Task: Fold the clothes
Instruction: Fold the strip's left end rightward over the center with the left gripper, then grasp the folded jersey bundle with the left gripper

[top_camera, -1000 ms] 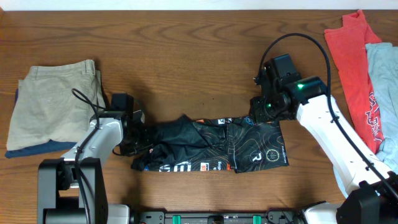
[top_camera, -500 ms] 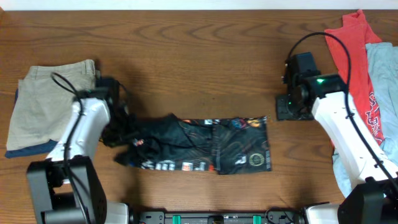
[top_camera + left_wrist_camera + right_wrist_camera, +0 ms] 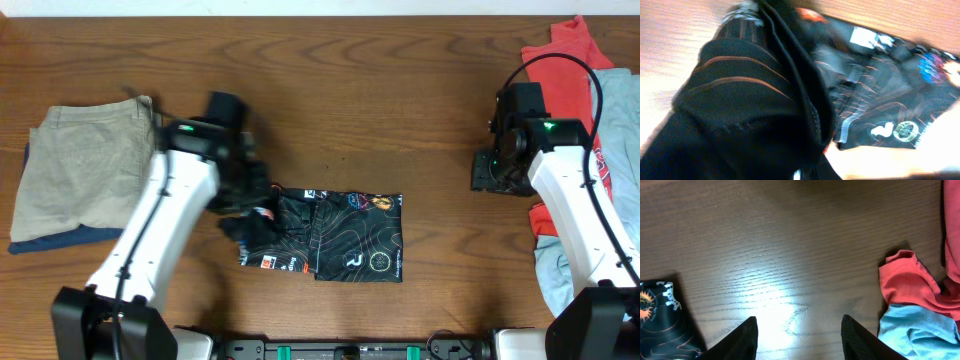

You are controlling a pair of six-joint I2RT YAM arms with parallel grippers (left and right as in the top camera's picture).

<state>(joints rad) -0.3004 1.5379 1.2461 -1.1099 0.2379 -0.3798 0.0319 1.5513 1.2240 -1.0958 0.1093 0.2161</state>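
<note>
Next, my left gripper lets go of the bunched fold on the black jersey (image 3: 391, 238) (image 3: 932, 107) between the jersey's round pale emblem and orange print.
The black jersey (image 3: 350, 235) with orange contour lines lies folded into a short strip at the front middle of the table. My left gripper (image 3: 252, 198) is at its left end, shut on a bunched fold of the cloth and holding it raised over the strip. In the left wrist view the black cloth (image 3: 765, 100) fills much of the left half and hides the jaws. My right gripper (image 3: 488, 172) is open and empty over bare wood, well to the right of the jersey. In the right wrist view the fingers (image 3: 799, 330) stand apart, with the jersey's corner (image 3: 660, 315) at the lower left.
Folded tan trousers (image 3: 85, 170) lie on a blue garment at the far left. A red shirt (image 3: 565, 90) and a light blue garment (image 3: 615, 120) are heaped at the right edge, close to my right arm; they also show in the right wrist view (image 3: 905, 280).
My left gripper has carried the jersey's left end up and to the right, shortening the strip. My right gripper has let go of the right end and drawn back to the right.
</note>
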